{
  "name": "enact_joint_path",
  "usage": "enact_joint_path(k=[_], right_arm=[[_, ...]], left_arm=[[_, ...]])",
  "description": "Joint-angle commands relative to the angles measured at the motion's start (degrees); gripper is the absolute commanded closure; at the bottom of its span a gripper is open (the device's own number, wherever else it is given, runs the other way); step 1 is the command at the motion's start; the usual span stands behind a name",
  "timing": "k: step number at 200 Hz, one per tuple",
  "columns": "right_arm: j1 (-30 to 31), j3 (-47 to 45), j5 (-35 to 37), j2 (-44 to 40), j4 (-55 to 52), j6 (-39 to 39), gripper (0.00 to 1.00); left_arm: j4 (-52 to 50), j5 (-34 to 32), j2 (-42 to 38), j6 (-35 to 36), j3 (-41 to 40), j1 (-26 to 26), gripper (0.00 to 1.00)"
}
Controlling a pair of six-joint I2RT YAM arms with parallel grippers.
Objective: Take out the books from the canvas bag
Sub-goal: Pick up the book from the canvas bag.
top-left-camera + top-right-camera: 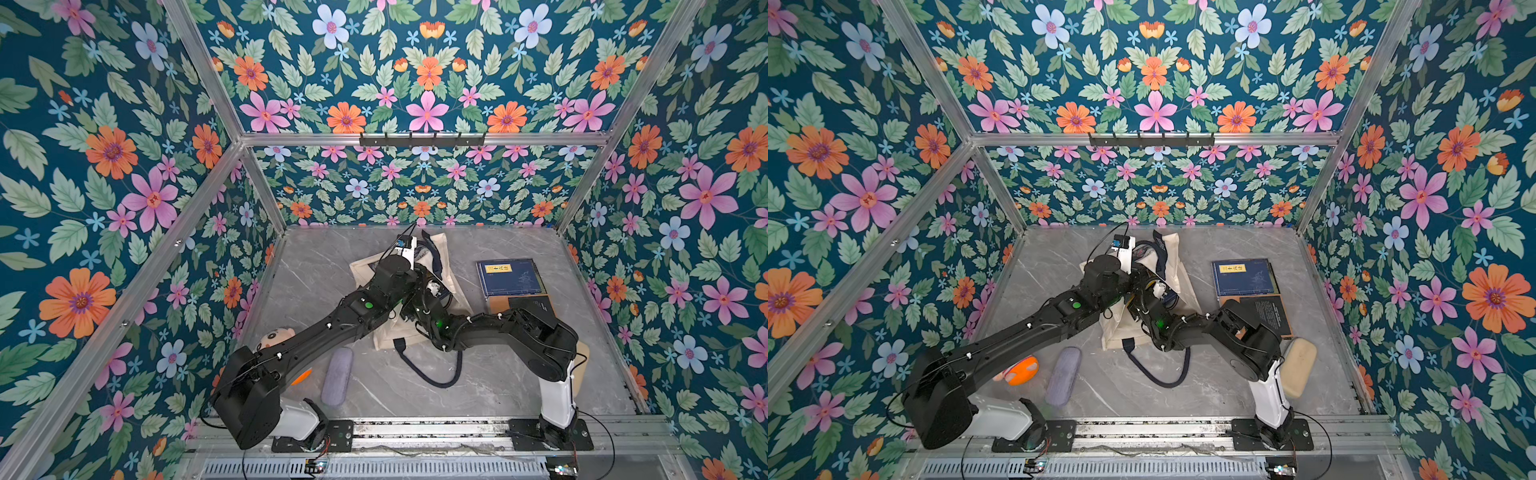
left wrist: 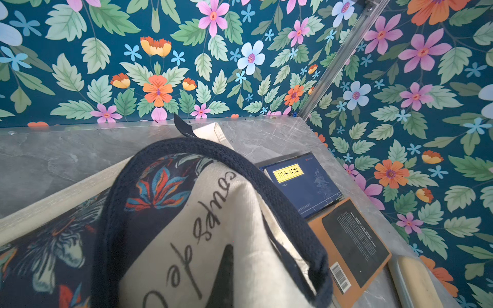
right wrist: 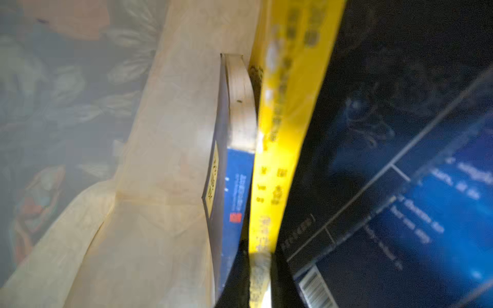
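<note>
The yellow book is tight against the navy book in the bag, so the robot's right gripper needs to pull it toward the bag's opening and grip its spine [image 3: 281, 164] again before lifting.
The cream canvas bag [image 1: 415, 328] lies mid-table in both top views, its mouth held up. My left gripper [image 2: 229, 277] is shut on the bag's upper canvas by the navy handle [image 2: 269, 192]; its fingers are mostly wrapped in cloth. My right gripper [image 3: 260, 277] reaches inside the bag and is shut on the edge of a bright yellow book [image 3: 288, 106]. Beside that stand a navy book with a yellow label [image 3: 234, 186] and another dark navy book [image 3: 400, 186]. Two books lie out on the table to the right: a navy one [image 1: 510, 277] and an orange-and-black one [image 1: 528, 305].
A grey-lilac pouch [image 1: 336, 376] and a doll-headed toy [image 1: 276, 336] lie near the left arm's base. A cream oblong pouch [image 1: 1298, 365] sits by the right arm. The bag's other handle [image 1: 436, 374] trails toward the front. A hook rail [image 1: 422, 139] hangs on the back frame.
</note>
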Motion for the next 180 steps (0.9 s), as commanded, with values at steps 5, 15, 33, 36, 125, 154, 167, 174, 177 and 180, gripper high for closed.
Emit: enact_joint_path(k=[5, 15, 33, 36, 125, 154, 167, 174, 177, 180], right_arm=[[1.33, -2.87, 1.60, -3.60, 4.65, 0.11, 1.00], [2.25, -4.46, 2.73, -5.44, 4.13, 0.44, 1.00], [3.33, -5.70, 3.21, -8.91, -0.58, 1.90, 1.00], [3.44, -5.98, 3.06, -9.33, -1.05, 2.20, 1.00], [3.90, -11.99, 4.06, -11.21, -2.46, 7.56, 0.85], [1.70, -11.88, 2.10, -7.93, 2.29, 6.77, 0.69], [0.75, -12.29, 0.87, -5.97, 5.93, 6.89, 0.65], [0.43, -12.43, 0.85, -5.11, 7.52, 6.89, 0.63], [0.41, -12.43, 1.06, -4.77, 8.12, 6.93, 0.62], [0.33, -12.37, 1.20, -4.47, 8.55, 6.77, 0.61]], left_arm=[[3.61, 0.72, -0.18, 0.07, 0.65, -0.22, 1.00], [3.30, 0.17, -0.18, -0.02, 0.79, -0.20, 1.00], [2.66, -1.04, 0.12, -0.33, 1.04, -0.24, 1.00], [2.60, -1.35, 0.09, -0.33, 1.06, -0.19, 1.00], [1.89, -2.56, 0.52, -0.72, 1.32, -0.22, 1.00], [1.88, -2.20, 0.70, -0.90, 1.32, -0.18, 1.00], [1.85, -2.16, 0.62, -0.95, 1.32, -0.21, 1.00], [1.85, -2.18, 0.61, -0.88, 1.30, -0.24, 1.00], [1.93, -2.22, 0.61, -0.92, 1.32, -0.25, 1.00], [1.93, -2.10, 0.61, -0.90, 1.32, -0.24, 1.00]])
